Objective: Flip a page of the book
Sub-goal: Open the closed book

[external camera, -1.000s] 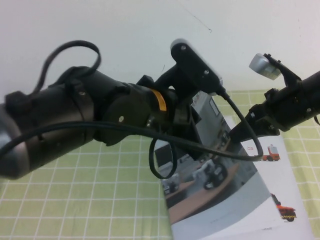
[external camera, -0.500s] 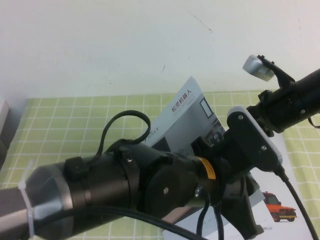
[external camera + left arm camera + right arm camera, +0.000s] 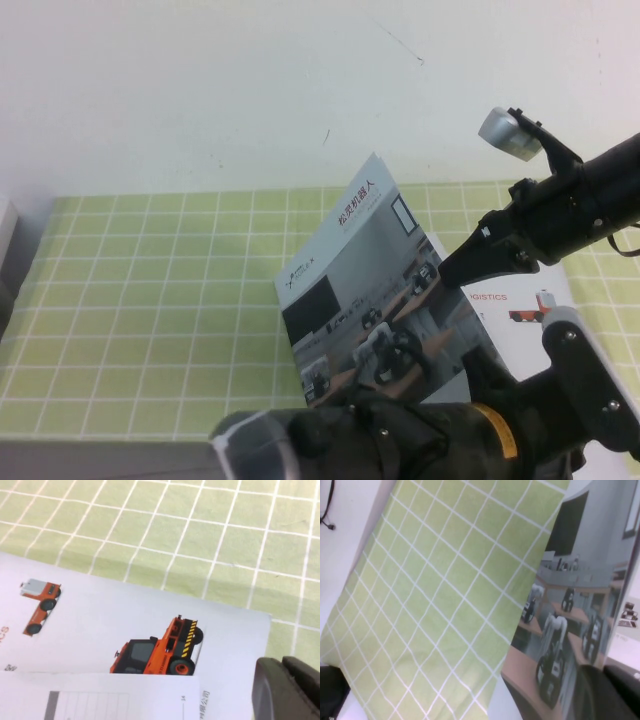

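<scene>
The spot for the cover is over the green checked mat point(image 3: 360, 288) beside the white page. Next, my right gripper lets go of it there, opened out.
The book point(image 3: 520, 305) lies on a green checked mat, its front cover point(image 3: 365, 290) lifted and standing tilted. The cover shows small robots on wooden desks. My right gripper point(image 3: 452, 274) is shut on the cover's outer edge, holding it up; the right wrist view shows the cover point(image 3: 560, 615) running between that gripper's point(image 3: 607, 674) dark fingers. Beneath, the page point(image 3: 125, 610) lies flat, white with orange vehicles. My left gripper point(image 3: 281, 667) is shut, over the page's outer edge near a corner. The left arm point(image 3: 430, 435) fills the bottom of the high view.
The green checked mat point(image 3: 150, 300) covers the table up to a white wall behind. A grey object point(image 3: 5, 235) shows at the left edge. The left arm's wrist camera point(image 3: 590, 385) sits low at the right, in front of the book.
My left arm swung from the upper left across the book down to the lower right. The cover, held by the right gripper, now stands in plain view.
</scene>
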Motion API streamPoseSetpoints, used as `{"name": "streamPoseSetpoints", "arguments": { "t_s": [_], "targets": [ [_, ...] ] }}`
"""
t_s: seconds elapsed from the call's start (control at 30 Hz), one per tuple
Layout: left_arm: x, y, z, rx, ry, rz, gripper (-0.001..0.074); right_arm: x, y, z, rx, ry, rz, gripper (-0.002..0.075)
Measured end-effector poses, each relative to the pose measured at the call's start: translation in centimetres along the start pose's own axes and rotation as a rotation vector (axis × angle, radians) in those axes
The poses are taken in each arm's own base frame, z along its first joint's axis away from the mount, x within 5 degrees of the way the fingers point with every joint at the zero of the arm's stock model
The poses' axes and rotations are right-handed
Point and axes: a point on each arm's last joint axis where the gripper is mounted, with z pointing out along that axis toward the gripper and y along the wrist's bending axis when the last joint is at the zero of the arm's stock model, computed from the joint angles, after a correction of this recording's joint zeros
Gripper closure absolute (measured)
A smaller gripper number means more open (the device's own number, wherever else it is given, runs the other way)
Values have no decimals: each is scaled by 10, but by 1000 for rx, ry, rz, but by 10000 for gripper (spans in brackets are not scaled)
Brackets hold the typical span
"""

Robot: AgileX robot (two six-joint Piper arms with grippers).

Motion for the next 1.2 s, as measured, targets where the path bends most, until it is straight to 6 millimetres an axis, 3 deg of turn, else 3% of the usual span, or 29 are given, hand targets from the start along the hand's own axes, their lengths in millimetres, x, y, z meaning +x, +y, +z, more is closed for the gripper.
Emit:
{"name": "streamPoseSetpoints", "arguments": {
  "t_s": [0.13, 0.33, 0.5, 0.73, 1.2],
  "targets": [
    [14, -1, 22, -28, 5, -4, 738, 0, 0, 0, 0, 0, -2, 724],
    [26, 2, 37, -83, 18, 23, 738, 0, 0, 0, -2, -1, -3, 724],
    [26, 12, 35, -254, 32, 89, 738, -4, -1, 0, 16, -44, 6, 724],
    [36, 30, 26, -487, 185, 177, 738, -7, -5, 0, 50, -80, 2, 724],
    [40, 42, 18, -633, 241, 166, 738, -9, -3, 0, 36, -95, -6, 724]
  ]
}}
